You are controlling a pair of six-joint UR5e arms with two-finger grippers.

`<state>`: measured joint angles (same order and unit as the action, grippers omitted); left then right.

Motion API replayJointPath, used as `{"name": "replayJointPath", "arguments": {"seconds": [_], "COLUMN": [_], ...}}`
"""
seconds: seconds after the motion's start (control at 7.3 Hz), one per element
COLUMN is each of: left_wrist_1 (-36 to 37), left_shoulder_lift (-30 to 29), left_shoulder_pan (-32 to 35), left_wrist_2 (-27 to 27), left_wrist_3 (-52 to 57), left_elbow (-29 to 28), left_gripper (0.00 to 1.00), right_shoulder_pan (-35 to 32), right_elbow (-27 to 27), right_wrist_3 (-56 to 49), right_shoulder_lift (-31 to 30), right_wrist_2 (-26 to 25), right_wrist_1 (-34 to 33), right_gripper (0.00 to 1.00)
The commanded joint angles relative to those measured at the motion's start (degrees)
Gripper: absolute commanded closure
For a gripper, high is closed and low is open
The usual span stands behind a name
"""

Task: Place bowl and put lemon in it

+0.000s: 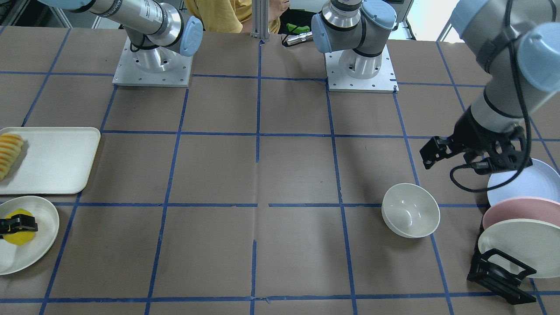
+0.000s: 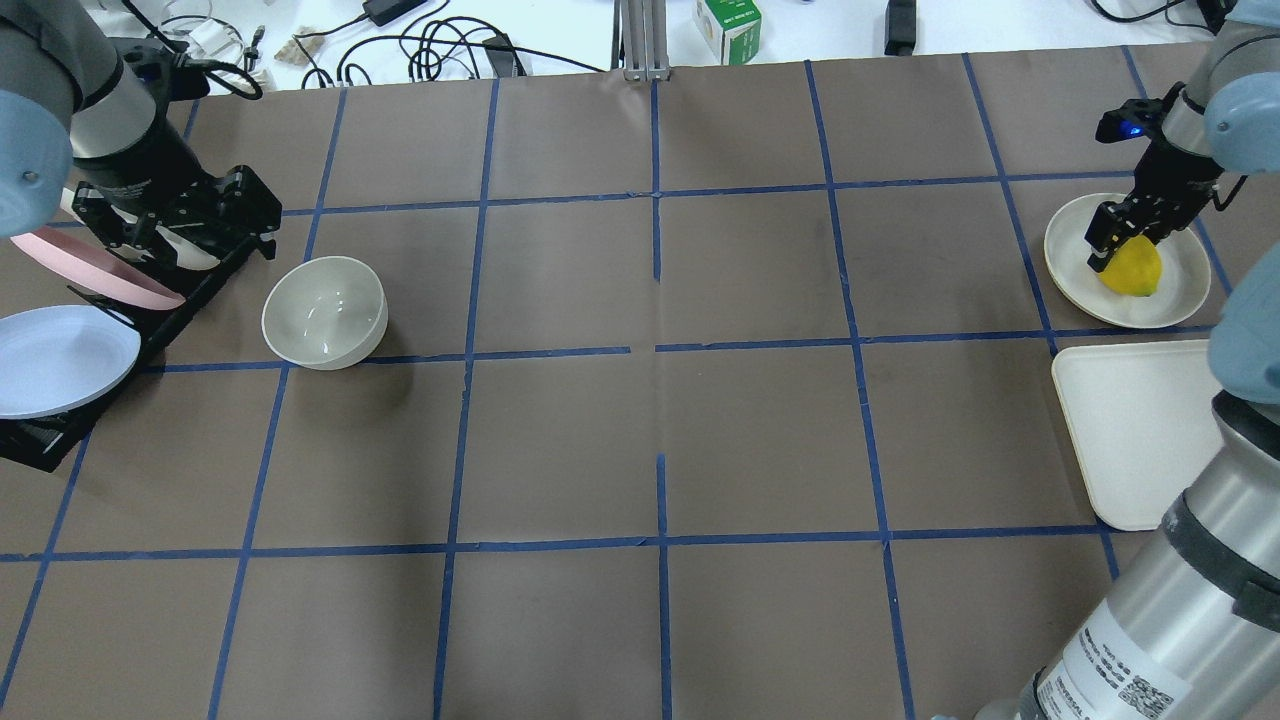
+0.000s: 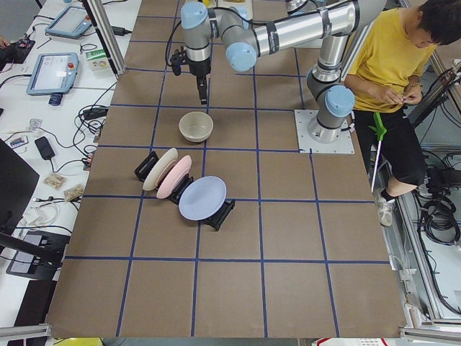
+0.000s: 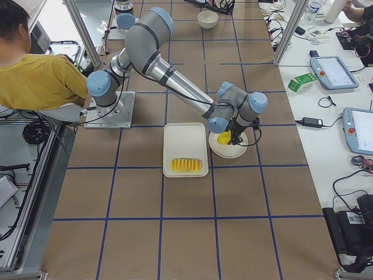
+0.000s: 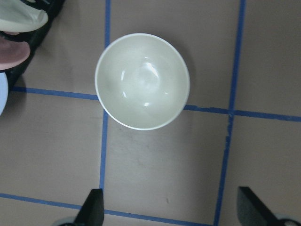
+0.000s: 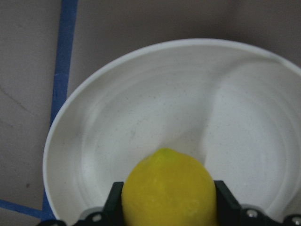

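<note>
The bowl's rim (image 1: 439, 210) (image 5: 98, 92) on the side facing the black plate rack is the next place for my left gripper, which should go there and close on it.
The off-white bowl (image 1: 410, 211) stands upright and empty on the table, and shows in the overhead view (image 2: 324, 312) and the left wrist view (image 5: 142, 81). My left gripper (image 5: 171, 212) is open and empty, raised beside the bowl near the plate rack (image 2: 165, 235). The yellow lemon (image 2: 1132, 268) sits over a cream round plate (image 2: 1180, 295) at the far end of the table. My right gripper (image 2: 1118, 240) is shut on the lemon (image 6: 169, 188), one finger on each side, with the plate (image 6: 141, 117) beneath.
A black rack (image 1: 498, 275) beside the bowl holds cream, pink and blue plates (image 2: 60, 360). A cream tray (image 1: 57, 162) with a ridged, golden-brown bread roll (image 1: 9, 153) lies next to the lemon's plate. A person in yellow sits behind the arm bases.
</note>
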<state>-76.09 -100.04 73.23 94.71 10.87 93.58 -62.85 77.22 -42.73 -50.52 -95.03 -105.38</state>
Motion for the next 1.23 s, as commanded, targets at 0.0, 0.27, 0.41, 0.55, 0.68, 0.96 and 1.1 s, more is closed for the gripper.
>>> {"name": "replayJointPath", "arguments": {"seconds": [0.0,0.27,0.41,0.55,0.68,0.96,1.1], "left_wrist_1": [7.34,13.19,14.98,15.44,15.61,17.46,17.64], "left_shoulder_lift": [-8.39,-11.92,-13.85,-14.57,-14.75,-15.54,-15.98], "left_shoulder_pan": [-1.87,-1.86,-2.04,-2.56,-2.83,-3.44,-4.4], "left_wrist_2": [-0.05,0.04,0.04,-0.13,-2.31,-3.21,-3.21], "left_wrist_3": [5.04,6.35,8.53,9.43,9.96,11.54,12.41], "left_elbow": [0.37,2.12,2.39,3.35,5.19,6.08,6.26], "left_gripper": [0.0,0.0,0.0,0.0,0.03,0.1,0.26], "right_shoulder_pan": [0.0,0.0,-0.08,-0.35,-0.78,-2.71,-4.37], "right_elbow": [-0.49,-1.37,-1.28,-1.28,-1.19,-1.19,-1.19], "right_wrist_3": [0.19,0.97,0.98,1.94,5.77,11.4,13.87], "right_shoulder_lift": [-0.46,-1.5,-3.25,-4.92,-6.68,-10.46,-12.3], "right_wrist_2": [-0.67,-0.59,-0.07,0.11,0.9,4.41,4.42], "right_wrist_1": [0.52,6.29,8.76,11.14,13.51,18.52,20.63], "right_gripper": [1.0,1.0,1.0,1.0,1.0,1.0,1.0]}}
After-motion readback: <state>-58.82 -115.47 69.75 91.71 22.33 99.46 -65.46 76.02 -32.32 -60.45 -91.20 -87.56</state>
